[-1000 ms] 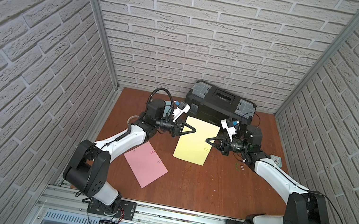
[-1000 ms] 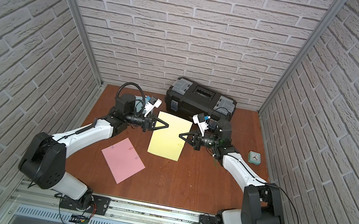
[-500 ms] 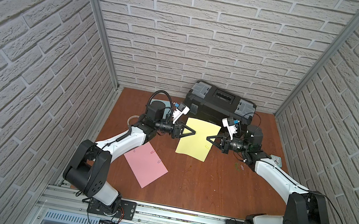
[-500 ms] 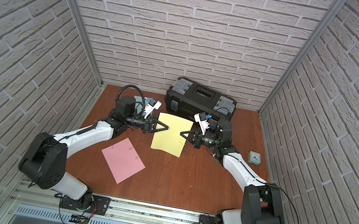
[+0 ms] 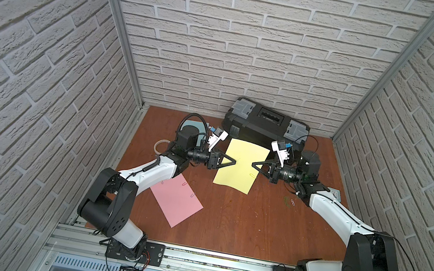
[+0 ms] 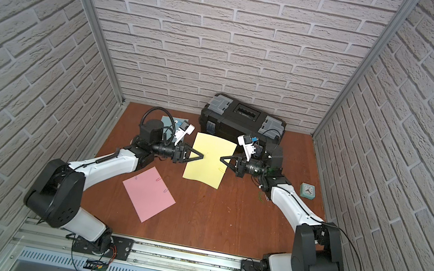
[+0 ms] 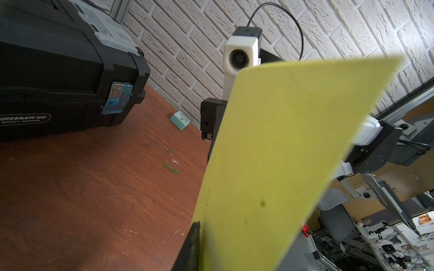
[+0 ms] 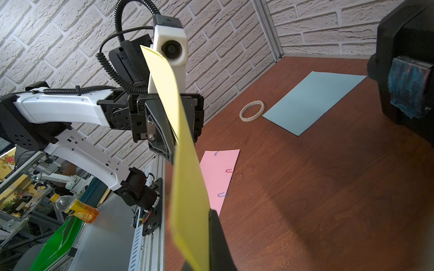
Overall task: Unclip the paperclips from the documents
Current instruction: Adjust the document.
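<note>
The yellow document is in my closed right gripper, above the yellow paperclip, so next the gripper opens, goes down and pinches the paperclip's end (image 5: 252, 175) before pulling it off.
The yellow document (image 5: 243, 153) hangs above the table between my two grippers, with a yellow paperclip (image 5: 252, 175) on its right edge. My right gripper (image 5: 253, 164) is shut on that edge, and its finger (image 8: 217, 239) lies flat against the sheet. My left gripper (image 5: 235, 162) is at the left edge. One of its fingers (image 7: 191, 248) rests beside the sheet and the other is hidden behind it. The pink document (image 5: 177, 201) lies flat with two paperclips (image 8: 222, 194) on one edge. The light blue document (image 8: 312, 101) lies at the back left.
A black toolbox (image 5: 267, 124) stands against the back wall. A tape roll (image 8: 251, 110) lies near the light blue sheet. A teal clock (image 6: 307, 191) sits at the right. Loose green and silver paperclips (image 7: 172, 167) lie on the table under my right arm.
The yellow document has shifted a little toward the toolbox and its near edge has risen. Both grippers stay at its two side edges.
</note>
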`<state>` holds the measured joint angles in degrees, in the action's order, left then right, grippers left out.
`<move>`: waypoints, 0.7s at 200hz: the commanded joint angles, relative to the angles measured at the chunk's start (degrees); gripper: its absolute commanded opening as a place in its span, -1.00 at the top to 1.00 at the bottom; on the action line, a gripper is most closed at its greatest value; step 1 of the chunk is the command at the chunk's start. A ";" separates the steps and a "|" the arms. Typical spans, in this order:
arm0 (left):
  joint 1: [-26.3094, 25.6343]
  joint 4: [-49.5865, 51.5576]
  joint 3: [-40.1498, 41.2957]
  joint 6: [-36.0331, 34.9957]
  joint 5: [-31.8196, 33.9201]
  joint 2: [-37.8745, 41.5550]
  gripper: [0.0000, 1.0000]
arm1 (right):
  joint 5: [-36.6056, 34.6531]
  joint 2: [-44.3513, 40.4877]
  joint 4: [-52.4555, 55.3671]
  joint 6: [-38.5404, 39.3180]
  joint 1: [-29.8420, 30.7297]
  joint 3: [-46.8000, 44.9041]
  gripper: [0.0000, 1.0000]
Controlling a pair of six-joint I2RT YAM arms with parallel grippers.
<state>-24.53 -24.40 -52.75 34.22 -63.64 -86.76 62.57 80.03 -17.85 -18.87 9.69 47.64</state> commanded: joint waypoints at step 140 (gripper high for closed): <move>1.21 -6.45 1.17 1.37 -1.30 1.46 1.00 | 2.88 0.55 14.29 11.58 -0.28 3.60 0.07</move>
<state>-24.12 -26.70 -51.99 34.87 -63.51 -87.39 63.33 80.05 -5.67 -10.02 9.63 51.20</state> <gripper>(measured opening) 0.043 0.458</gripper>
